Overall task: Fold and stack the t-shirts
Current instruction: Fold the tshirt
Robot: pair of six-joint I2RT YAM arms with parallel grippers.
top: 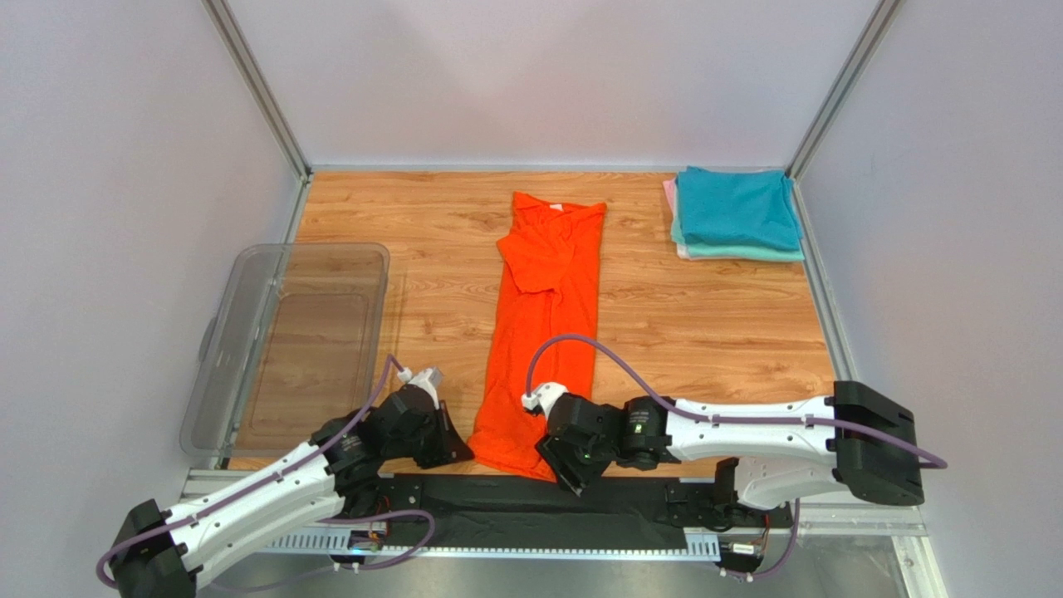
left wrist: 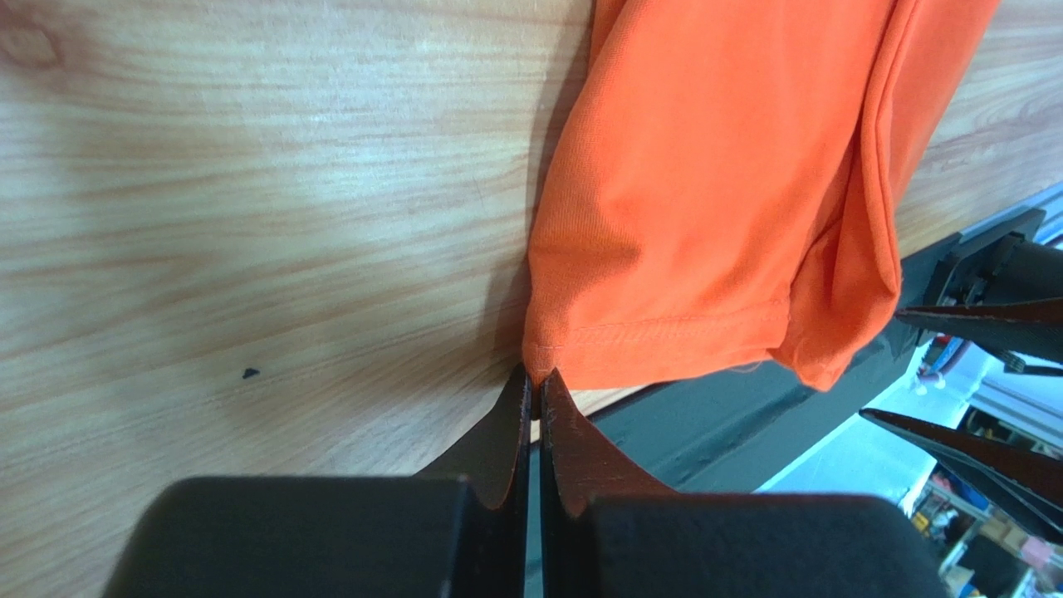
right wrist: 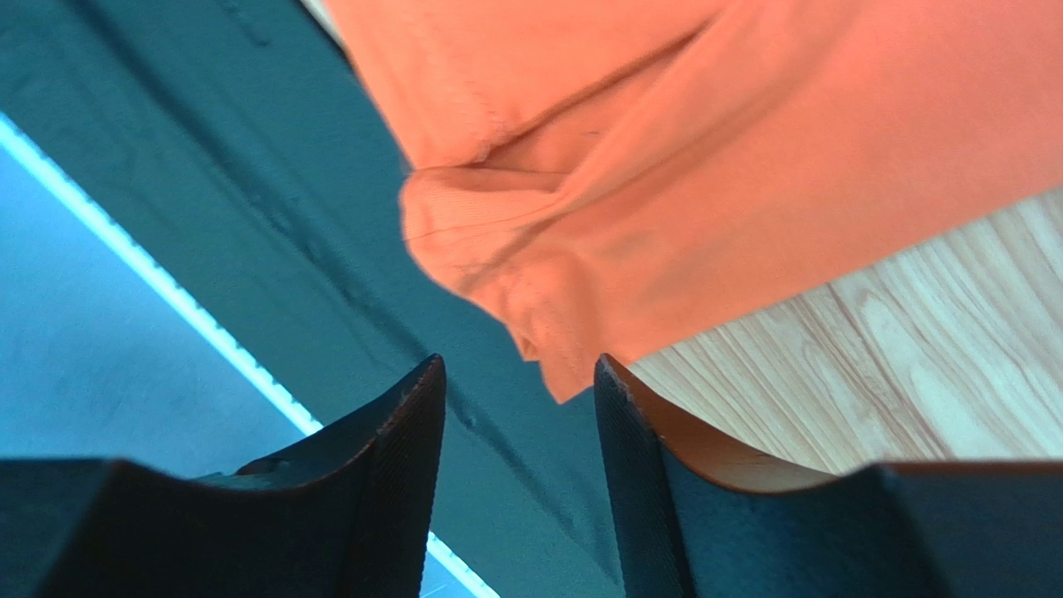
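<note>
My right gripper's open fingers are short of the t-shirt's bunched hem corner. Next, my right gripper pinches that hem corner [right wrist: 568,378] before both grippers fold the hem.
An orange t-shirt [top: 549,312] lies folded lengthwise into a long strip down the middle of the table, collar at the far end. My left gripper [top: 454,452] [left wrist: 533,374] is shut, its tips pinching the near left corner of the hem [left wrist: 562,355]. My right gripper [top: 569,475] [right wrist: 518,364] stands open at the near right corner [right wrist: 555,361], which hangs over the table edge just ahead of the fingertips with nothing between them. A folded stack sits at the back right: a teal t-shirt [top: 736,206] on top, a mint green one [top: 742,253] under it, a pale pink edge [top: 671,199] showing.
A clear plastic tub [top: 293,343] stands at the left side of the table. A dark mat [top: 524,505] runs along the near edge under the arm bases. Grey walls close in the table on three sides.
</note>
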